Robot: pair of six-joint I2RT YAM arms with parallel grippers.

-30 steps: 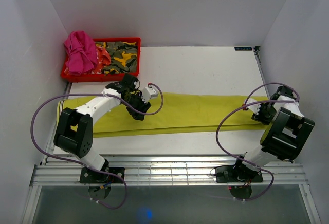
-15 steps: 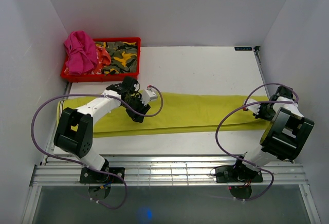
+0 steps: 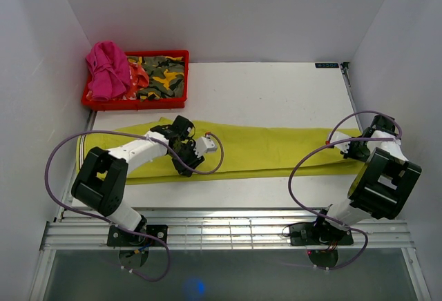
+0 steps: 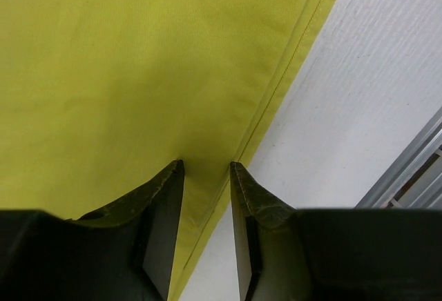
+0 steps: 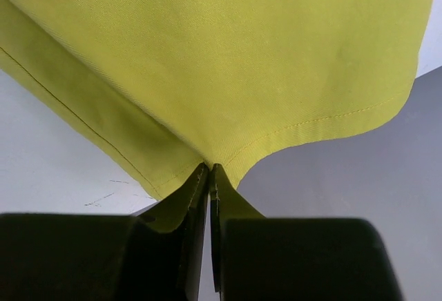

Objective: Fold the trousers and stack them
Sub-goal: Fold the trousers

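Observation:
The upper layer's edge stops short of the trousers' near side edge, so next my left gripper pinches the upper layer (image 4: 213,177) and pulls it toward that side edge first.
The lime yellow-green trousers (image 3: 276,149) lie spread in a long band across the table. My left gripper (image 3: 186,168) is at their near edge, left of middle. In the left wrist view its jaws (image 4: 206,166) stand a little apart over the stitched near hem (image 4: 276,94), with flat cloth between them and nothing gripped. My right gripper (image 3: 351,152) is at the trousers' right end. In the right wrist view it (image 5: 209,167) is shut on a corner of the cloth (image 5: 228,59), which rises a little off the table.
A red basket (image 3: 135,103) stands at the back left, holding a pink cloth (image 3: 107,70) and a camouflage cloth (image 3: 162,76). White walls close in the table on three sides. A metal rail (image 3: 228,228) runs along the near edge.
My left gripper has moved from the trousers' middle toward the near hem. My right gripper has closed on the cloth's end, nearly still.

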